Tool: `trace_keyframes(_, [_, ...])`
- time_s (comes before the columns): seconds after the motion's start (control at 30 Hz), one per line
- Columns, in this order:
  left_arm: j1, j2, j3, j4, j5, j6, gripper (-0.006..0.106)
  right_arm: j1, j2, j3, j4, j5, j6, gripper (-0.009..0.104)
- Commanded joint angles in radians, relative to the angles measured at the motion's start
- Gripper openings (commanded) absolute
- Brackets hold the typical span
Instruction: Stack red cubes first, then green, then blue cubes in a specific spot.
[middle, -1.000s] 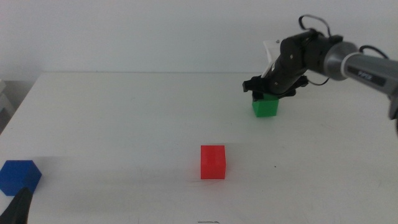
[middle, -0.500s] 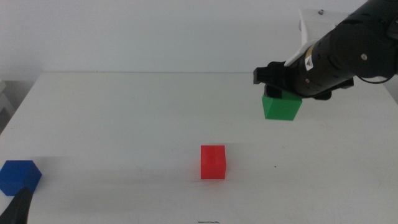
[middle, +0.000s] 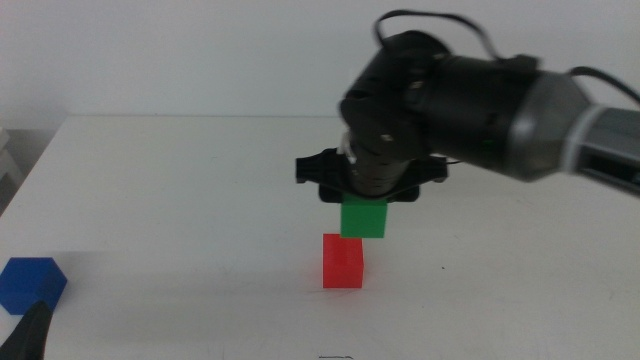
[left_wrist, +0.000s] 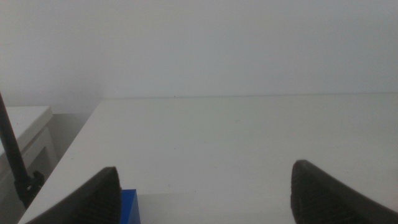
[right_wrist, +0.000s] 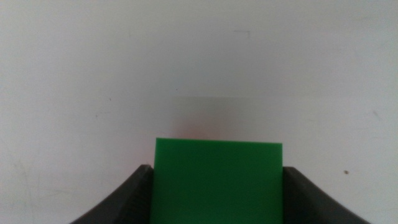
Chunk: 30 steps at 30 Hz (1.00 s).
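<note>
Next, I let go of the green cube, held just above the red cube, with my right gripper on top of the red cube (middle: 341, 248) near the front middle of the white table.
The red cube (middle: 342, 261) sits on the white table near the front middle. My right gripper (middle: 362, 212) is shut on the green cube (middle: 363, 217) and holds it in the air just above the red cube, a little to its right. In the right wrist view the green cube (right_wrist: 217, 180) fills the gap between the two jaws. The blue cube (middle: 30, 283) lies at the front left, and its corner shows in the left wrist view (left_wrist: 129, 206). My left gripper (left_wrist: 205, 205) waits open beside the blue cube, at the bottom left of the middle view.
The white table's left edge (middle: 22, 180) runs close to the blue cube. A white wall stands behind the table's far edge. The right arm's bulky dark body (middle: 470, 100) hangs over the table's middle right.
My right gripper lifted the green cube from the back right of the table and carried it left and forward to just above the red cube. The left arm has not moved.
</note>
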Motion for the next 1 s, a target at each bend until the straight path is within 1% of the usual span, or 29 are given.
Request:
trace_keyframes(0.0, [-0.001, -0.019, -0.002, -0.011, -0.081, -0.008, 0.094, 0.007, -0.006, -0.085, -0.033, 0.022, -0.009, -0.001])
trace_keyframes(0.23, [-0.001, -0.019, -0.002, -0.011, -0.081, -0.008, 0.094, 0.014, 0.065, -0.128, -0.012, 0.021, -0.014, -0.001])
trace_keyframes(0.57, [-0.001, -0.019, -0.002, -0.011, -0.081, -0.008, 0.094, 0.023, 0.078, -0.128, 0.004, 0.022, -0.014, -0.001])
trace_keyframes(0.77, [-0.001, -0.019, -0.002, -0.011, -0.081, -0.008, 0.094, 0.025, 0.081, -0.127, 0.043, 0.026, -0.041, -0.001])
trace_keyframes(0.87, [-0.001, -0.019, -0.002, -0.011, -0.081, -0.008, 0.094, 0.025, 0.083, -0.127, 0.042, 0.037, -0.044, -0.001])
trace_keyframes(0.97, [-0.001, -0.019, -0.002, -0.011, -0.081, -0.008, 0.094, 0.025, 0.083, -0.127, 0.022, 0.047, -0.044, -0.001])
